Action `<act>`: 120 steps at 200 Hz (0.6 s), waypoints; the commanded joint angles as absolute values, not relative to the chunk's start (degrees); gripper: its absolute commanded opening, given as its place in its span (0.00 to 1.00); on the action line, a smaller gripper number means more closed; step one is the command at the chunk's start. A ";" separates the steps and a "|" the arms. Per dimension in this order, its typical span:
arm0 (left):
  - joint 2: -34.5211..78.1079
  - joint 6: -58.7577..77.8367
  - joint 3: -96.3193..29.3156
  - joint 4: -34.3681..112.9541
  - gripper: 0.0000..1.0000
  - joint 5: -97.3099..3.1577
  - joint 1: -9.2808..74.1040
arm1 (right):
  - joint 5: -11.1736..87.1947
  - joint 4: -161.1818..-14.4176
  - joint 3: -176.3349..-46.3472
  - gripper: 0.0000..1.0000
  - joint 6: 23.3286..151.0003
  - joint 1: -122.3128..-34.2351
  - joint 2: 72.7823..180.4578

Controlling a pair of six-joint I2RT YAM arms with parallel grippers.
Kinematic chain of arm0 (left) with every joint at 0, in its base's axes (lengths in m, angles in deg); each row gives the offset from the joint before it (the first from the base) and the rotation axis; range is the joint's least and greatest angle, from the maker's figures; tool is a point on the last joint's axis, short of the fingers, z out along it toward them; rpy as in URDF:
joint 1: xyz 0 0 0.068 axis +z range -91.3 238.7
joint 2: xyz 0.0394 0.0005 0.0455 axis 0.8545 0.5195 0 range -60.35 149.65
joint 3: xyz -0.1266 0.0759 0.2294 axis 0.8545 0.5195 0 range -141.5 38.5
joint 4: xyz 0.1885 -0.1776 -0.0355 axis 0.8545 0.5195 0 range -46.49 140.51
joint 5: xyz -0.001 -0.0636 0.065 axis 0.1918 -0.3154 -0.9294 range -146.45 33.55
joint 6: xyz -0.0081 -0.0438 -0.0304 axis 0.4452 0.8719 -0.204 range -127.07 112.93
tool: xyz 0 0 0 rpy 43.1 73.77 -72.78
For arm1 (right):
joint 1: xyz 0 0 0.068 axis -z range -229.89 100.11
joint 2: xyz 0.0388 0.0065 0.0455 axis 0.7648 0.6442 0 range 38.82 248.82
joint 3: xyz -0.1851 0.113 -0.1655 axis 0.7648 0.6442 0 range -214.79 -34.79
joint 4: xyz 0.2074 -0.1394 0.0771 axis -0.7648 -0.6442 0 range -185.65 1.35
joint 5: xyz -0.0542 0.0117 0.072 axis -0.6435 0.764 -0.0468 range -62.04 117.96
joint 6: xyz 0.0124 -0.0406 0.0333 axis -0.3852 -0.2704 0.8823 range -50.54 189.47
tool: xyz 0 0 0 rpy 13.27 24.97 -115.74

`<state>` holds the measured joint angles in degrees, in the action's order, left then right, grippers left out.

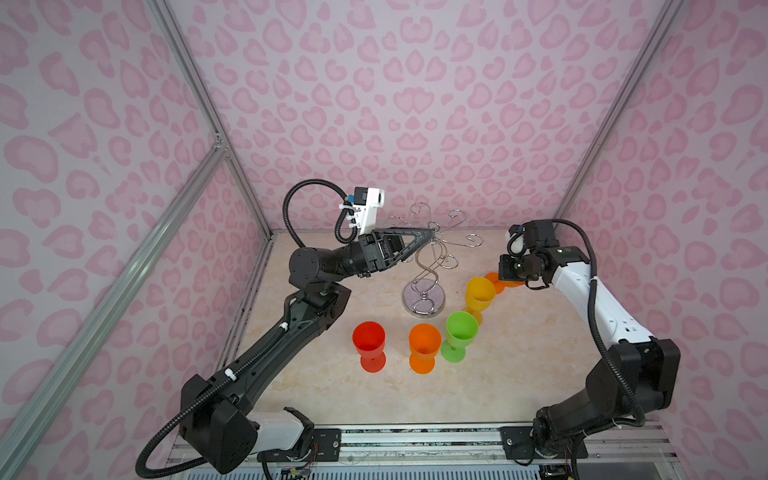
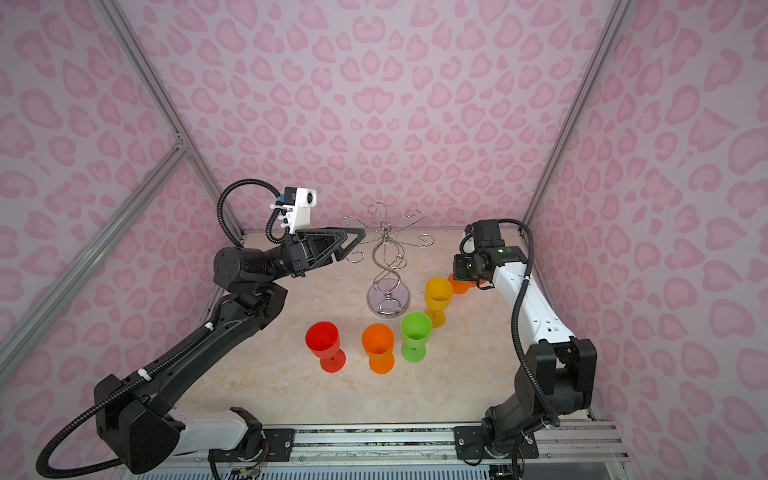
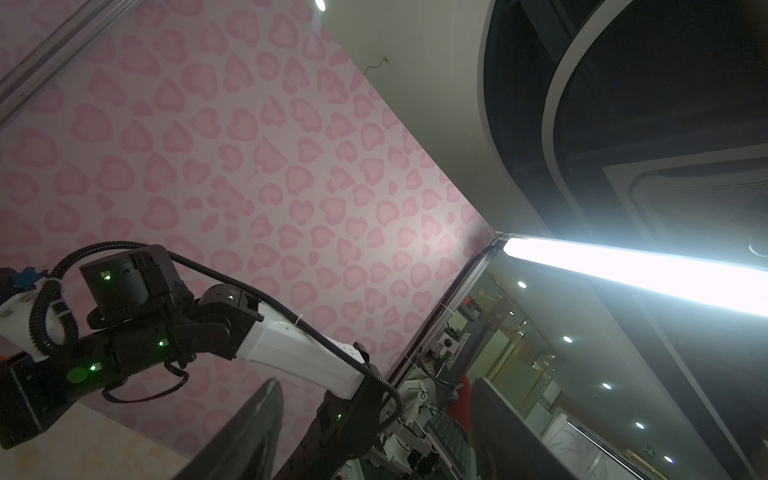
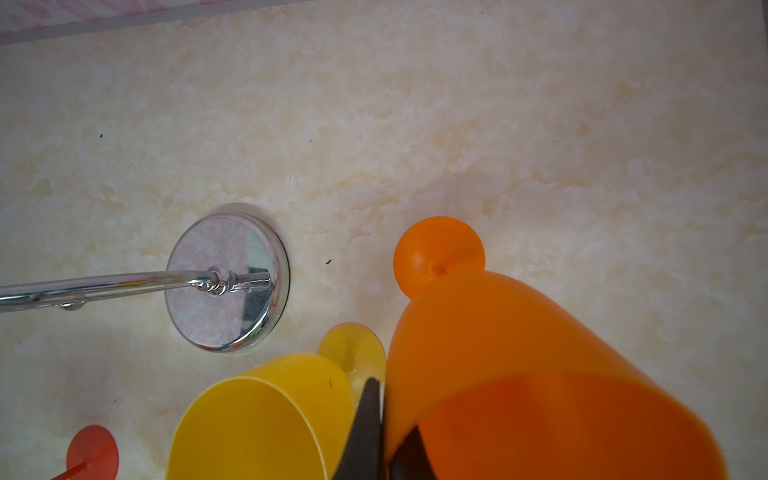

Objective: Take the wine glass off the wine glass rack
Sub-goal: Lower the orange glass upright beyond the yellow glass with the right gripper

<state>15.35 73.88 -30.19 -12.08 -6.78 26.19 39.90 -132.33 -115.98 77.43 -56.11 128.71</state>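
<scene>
The orange wine glass point(image 1: 490, 273) point(image 4: 414, 252), now held low beside a yellow glass on the table, will be let go by my right gripper just behind the yellow glass.
The wine glass rack point(image 1: 424, 266) point(image 2: 388, 266), a chrome wire stand, rises mid-table with nothing hanging from its curled arms. Its round base point(image 4: 226, 282) shows in the right wrist view. My right gripper point(image 4: 390, 407) is shut on the rim wall of an orange wine glass point(image 4: 519, 353), one finger outside and one inside the bowl. That glass point(image 1: 495, 282) is upright, right of the rack and close beside a yellow glass point(image 1: 480, 293), and its foot point(image 4: 438, 253) is low over the table. My left gripper point(image 3: 376, 382) is open and empty, raised by the rack's left arms point(image 1: 432, 237).
A red glass point(image 1: 368, 338), a second orange glass point(image 1: 424, 343) and a green glass point(image 1: 461, 328) stand upright in front of the rack. Pink patterned walls close in the table at the back and on both sides. A metal rail point(image 1: 415, 436) runs along the front edge.
</scene>
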 commanded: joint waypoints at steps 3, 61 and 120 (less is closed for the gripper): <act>13.86 70.31 -29.72 -10.08 0.73 -6.26 26.27 | 38.51 -132.88 -117.32 0.00 76.78 -57.08 131.01; 11.73 66.93 -29.74 -5.62 0.73 -5.82 26.53 | 36.79 -136.68 -122.85 0.00 76.17 -58.30 136.82; 10.25 64.48 -29.09 -3.10 0.73 -5.64 26.56 | 37.12 -137.46 -124.52 0.00 75.89 -58.86 140.28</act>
<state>11.07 66.43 -29.42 -3.51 -6.49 26.47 37.19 -136.66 -124.02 76.40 -58.67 139.39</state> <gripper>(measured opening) 0.735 0.049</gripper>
